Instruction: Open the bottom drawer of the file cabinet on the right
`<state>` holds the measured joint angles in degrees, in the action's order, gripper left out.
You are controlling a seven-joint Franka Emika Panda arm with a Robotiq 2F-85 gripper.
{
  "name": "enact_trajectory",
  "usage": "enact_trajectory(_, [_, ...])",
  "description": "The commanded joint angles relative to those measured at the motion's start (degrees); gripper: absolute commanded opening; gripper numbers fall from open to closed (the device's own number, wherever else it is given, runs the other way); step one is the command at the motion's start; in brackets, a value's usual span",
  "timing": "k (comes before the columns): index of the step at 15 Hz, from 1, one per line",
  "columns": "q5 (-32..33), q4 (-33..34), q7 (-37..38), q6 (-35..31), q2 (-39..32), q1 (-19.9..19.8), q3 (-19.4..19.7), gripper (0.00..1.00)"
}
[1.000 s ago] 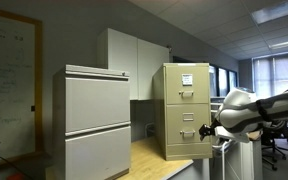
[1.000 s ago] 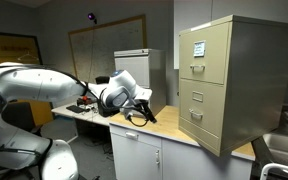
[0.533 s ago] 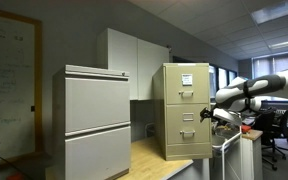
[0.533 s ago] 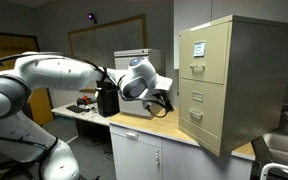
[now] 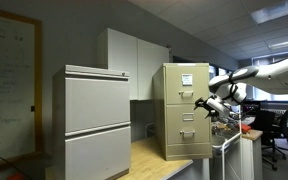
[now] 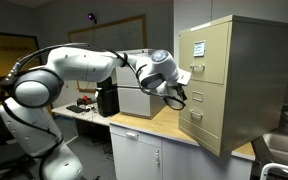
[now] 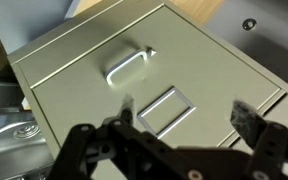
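Note:
Next, I close my gripper on the sink-side end of the silver handle (image 5: 193, 133) (image 7: 110, 77) on the bottom drawer of the beige file cabinet.
The beige file cabinet (image 5: 186, 110) (image 6: 234, 80) stands on a wooden counter, with white paper on its top drawer. Its bottom drawer (image 5: 187, 140) (image 6: 206, 122) is shut in both exterior views. In the wrist view a shut tan drawer front (image 7: 94, 85) fills the frame, with a silver handle (image 7: 129, 68) and a label frame (image 7: 167, 108). My gripper (image 7: 184, 112) is open and empty, its fingers spread just in front of that label frame, not touching it. In both exterior views the gripper (image 5: 206, 104) (image 6: 178, 94) hovers close to the cabinet's front at mid height.
A wider light-grey two-drawer cabinet (image 5: 97, 120) stands beside the beige one. A metal sink (image 7: 14, 130) (image 6: 279, 150) lies next to the cabinet. A black box (image 6: 107, 100) sits on the white desk. An office chair (image 5: 279, 130) stands behind the arm.
The arm has risen in front of the beige cabinet. The gripper now faces the drawer fronts from close by. The drawers have not moved.

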<state>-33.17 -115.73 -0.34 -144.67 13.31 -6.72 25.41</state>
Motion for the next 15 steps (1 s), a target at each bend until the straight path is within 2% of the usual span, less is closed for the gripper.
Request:
enact_trajectory(1, [-11.2, 9.2, -5.8, 4.2, -8.7, -0.4, 1.6, 1.00])
enact_trajectory(7, [-23.5, 14.9, -9.6, 9.4, -19.3, -7.9, -1.6, 1.00])
enact_trajectory(10, [-26.6, 16.4, -9.7, 10.6, -22.9, -11.3, -3.4, 1.00])
enact_trajectory(15, [-26.7, 19.7, -5.9, 12.0, -27.8, -14.2, -5.6, 1.00])
